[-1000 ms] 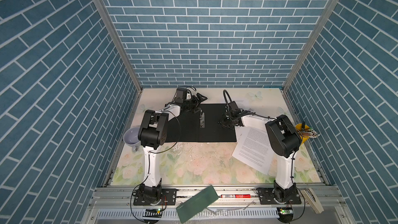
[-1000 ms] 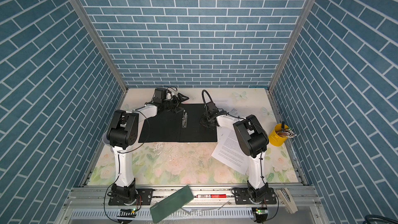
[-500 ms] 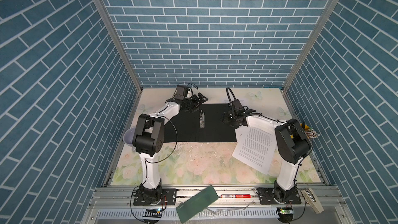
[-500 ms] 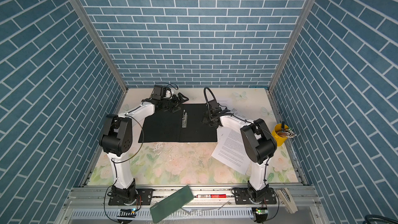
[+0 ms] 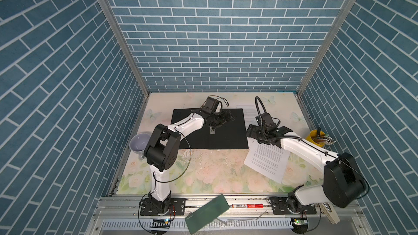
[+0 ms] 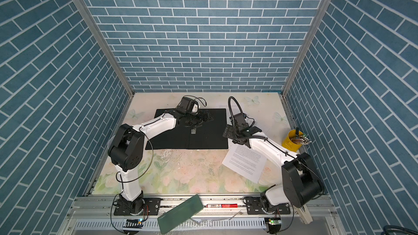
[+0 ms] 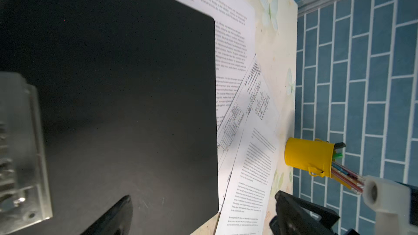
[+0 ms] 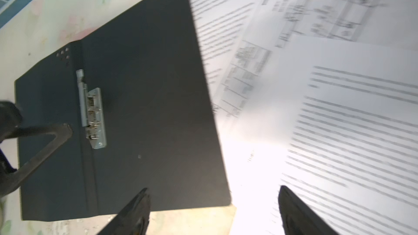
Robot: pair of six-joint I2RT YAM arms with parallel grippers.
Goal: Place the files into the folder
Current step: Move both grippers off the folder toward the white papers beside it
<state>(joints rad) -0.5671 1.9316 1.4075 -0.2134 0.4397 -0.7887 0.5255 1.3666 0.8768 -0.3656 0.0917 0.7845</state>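
The nearer text sheet will be taken next by my left gripper by its folder-side edge [image 5: 248, 155], near the folder's near corner.
The folder [image 5: 228, 135] lies open and flat at the back middle of the table in both top views, black inside up, with its metal clip [image 8: 92, 114] on the spine. The files lie right of it and overlap: a text sheet [image 7: 233, 41], a sheet of line drawings [image 7: 253, 100] and a nearer text sheet [image 5: 267, 161]. My left gripper [image 7: 203, 196] hangs open over the folder's right half near the spine, holding nothing. Over the folder's near right corner and the sheets' edge, my right gripper [image 8: 212, 191] stands open and empty.
A yellow pot of pens [image 5: 315, 137] stands at the right wall beside the sheets. A pale purple mug [image 5: 139, 142] sits at the left edge beside the left arm's elbow. A dark green slab [image 5: 207, 213] and a red marker [image 5: 247, 205] lie on the front rail.
My right gripper has opened wide and drawn back rightward from over the folder to its right edge. The left gripper has shifted slightly right over the folder, still open.
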